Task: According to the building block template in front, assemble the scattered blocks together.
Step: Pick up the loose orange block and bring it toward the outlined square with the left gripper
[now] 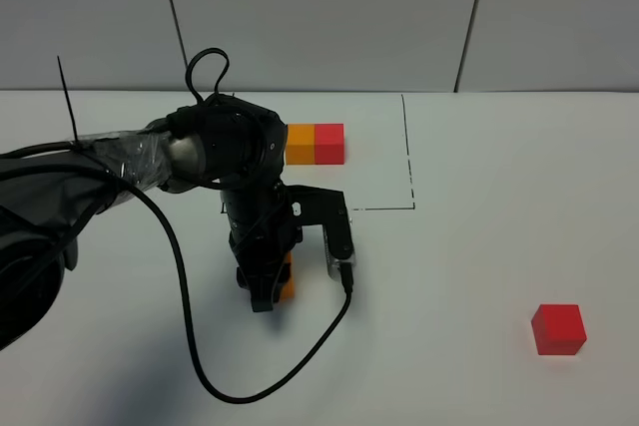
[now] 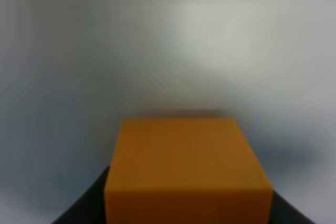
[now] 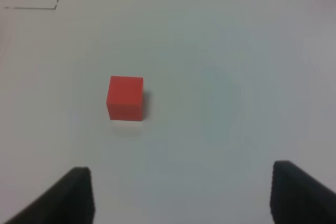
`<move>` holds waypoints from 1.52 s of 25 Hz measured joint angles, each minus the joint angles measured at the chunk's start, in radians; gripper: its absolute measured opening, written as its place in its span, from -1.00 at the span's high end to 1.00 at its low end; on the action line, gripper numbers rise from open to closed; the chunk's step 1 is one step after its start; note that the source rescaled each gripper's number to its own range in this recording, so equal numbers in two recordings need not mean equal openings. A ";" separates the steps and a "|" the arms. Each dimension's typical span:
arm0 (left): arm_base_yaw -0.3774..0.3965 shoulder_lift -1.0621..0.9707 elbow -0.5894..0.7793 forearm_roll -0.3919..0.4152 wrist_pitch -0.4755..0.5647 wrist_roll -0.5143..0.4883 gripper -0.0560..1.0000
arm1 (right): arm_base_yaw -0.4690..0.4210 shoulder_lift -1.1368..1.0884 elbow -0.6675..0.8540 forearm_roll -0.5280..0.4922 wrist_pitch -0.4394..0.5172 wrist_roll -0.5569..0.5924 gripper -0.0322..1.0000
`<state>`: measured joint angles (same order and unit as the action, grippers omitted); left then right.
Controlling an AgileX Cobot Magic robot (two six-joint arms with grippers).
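Note:
Next, my left gripper releases the orange cube on the table straight (image 1: 294, 278) in front of the orange half of the template.
The template is a joined orange and red pair (image 1: 315, 144) inside a thin black dashed frame (image 1: 409, 162) at the back of the table. My left gripper (image 1: 272, 291) points down in front of the frame and is shut on the loose orange cube (image 1: 288, 277). In the left wrist view the orange cube (image 2: 186, 171) fills the gap between the dark fingers (image 2: 84, 205). The loose red cube (image 1: 558, 329) sits alone at the front right. In the right wrist view it (image 3: 125, 98) lies ahead of my open, empty right gripper (image 3: 184, 195). The right gripper does not show in the high view.
A black cable (image 1: 190, 336) loops from the left arm across the table in front of the gripper. The frame's dashed corner (image 3: 55, 8) shows far beyond the red cube in the right wrist view. A grey panelled wall (image 1: 319, 17) stands behind the table.

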<state>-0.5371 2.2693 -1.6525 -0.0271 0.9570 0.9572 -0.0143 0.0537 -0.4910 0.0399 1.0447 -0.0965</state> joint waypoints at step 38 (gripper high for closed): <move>-0.043 0.058 -0.077 -0.018 -0.003 -0.014 0.89 | 0.000 0.000 0.000 0.000 0.000 0.004 0.10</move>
<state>-0.5805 2.3273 -1.7291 -0.0454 0.9543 0.9433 -0.0143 0.0537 -0.4910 0.0399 1.0447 -0.0921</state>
